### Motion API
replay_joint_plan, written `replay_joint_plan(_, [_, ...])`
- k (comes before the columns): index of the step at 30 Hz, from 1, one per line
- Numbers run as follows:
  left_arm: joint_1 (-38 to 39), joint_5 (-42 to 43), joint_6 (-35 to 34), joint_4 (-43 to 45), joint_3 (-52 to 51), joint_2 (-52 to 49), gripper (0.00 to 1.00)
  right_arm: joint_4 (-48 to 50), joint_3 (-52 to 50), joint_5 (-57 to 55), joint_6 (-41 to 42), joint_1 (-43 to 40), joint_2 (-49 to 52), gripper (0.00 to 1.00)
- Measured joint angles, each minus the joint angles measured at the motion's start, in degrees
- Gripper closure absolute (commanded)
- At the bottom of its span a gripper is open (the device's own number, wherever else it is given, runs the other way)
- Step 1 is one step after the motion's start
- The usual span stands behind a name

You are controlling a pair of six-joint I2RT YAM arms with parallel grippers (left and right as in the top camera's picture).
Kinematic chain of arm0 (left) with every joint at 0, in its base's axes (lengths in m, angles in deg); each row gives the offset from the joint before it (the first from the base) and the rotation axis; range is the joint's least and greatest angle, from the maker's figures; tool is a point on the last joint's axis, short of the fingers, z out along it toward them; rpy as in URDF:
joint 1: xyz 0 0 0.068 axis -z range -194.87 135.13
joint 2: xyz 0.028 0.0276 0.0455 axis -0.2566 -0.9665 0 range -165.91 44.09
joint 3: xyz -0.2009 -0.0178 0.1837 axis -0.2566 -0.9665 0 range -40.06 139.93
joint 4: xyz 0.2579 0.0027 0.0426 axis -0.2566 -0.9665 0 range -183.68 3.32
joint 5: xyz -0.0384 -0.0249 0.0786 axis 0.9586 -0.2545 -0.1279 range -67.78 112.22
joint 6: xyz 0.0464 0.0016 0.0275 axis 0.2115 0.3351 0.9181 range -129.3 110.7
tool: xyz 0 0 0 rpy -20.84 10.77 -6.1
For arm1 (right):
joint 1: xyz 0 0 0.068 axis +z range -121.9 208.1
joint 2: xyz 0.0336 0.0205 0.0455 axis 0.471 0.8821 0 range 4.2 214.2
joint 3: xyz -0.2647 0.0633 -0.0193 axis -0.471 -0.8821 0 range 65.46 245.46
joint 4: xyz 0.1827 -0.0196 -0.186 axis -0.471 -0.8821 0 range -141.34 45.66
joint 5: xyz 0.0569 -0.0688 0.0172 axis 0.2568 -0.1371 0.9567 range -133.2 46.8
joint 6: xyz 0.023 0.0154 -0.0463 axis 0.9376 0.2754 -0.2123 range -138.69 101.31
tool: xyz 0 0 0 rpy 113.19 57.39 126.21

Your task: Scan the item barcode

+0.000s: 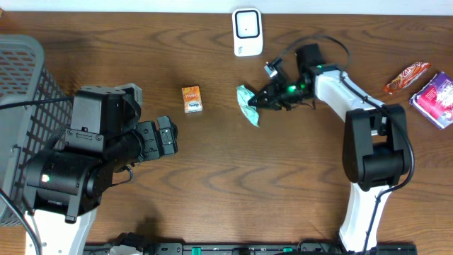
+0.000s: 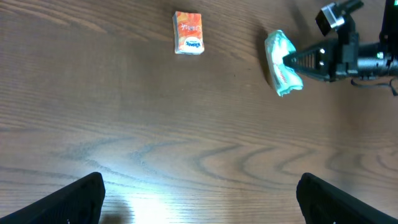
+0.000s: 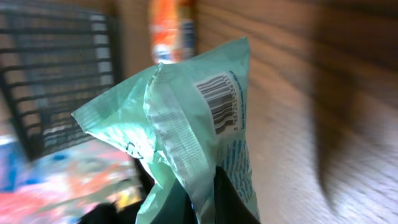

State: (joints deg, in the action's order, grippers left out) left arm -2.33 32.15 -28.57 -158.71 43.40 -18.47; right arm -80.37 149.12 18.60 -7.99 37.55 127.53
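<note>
I should set the mint-green packet down with my right gripper on the bare wood [image 1: 275, 123], in between the orange box and the pink-purple packet.
My right gripper [image 1: 262, 98] is shut on the edge of a mint-green packet [image 1: 248, 105], holding it low over the table's middle. In the right wrist view the packet [image 3: 186, 118] fills the frame between the dark fingers [image 3: 230, 202], and its printed barcode [image 3: 217, 102] faces the camera. The left wrist view shows the same packet [image 2: 283, 62] pinched by the right gripper [image 2: 300, 60]. A white scanner-like device [image 1: 248, 32] with a dark window stands at the table's far edge, behind the packet. My left gripper [image 1: 168, 137] hangs open over bare wood [image 2: 199, 199] with nothing between its fingers.
A small orange box [image 1: 192, 99] lies left of the packet. A dark mesh basket [image 1: 28, 78] stands at the far left. A red snack wrapper [image 1: 407, 76] and a pink-purple packet [image 1: 435, 99] lie at the right edge.
</note>
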Motion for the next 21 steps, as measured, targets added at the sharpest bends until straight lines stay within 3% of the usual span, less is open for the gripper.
replay_joint_plan(7, [0.0,0.0,0.0,0.0,0.0,0.0,0.02,7.2,-8.0,19.0,-2.0,-5.2,0.0,0.99])
replay_joint_plan(21, [0.0,0.0,0.0,0.0,0.0,0.0,0.02,8.3,-9.4,22.2,-2.0,-6.8,0.0,0.99])
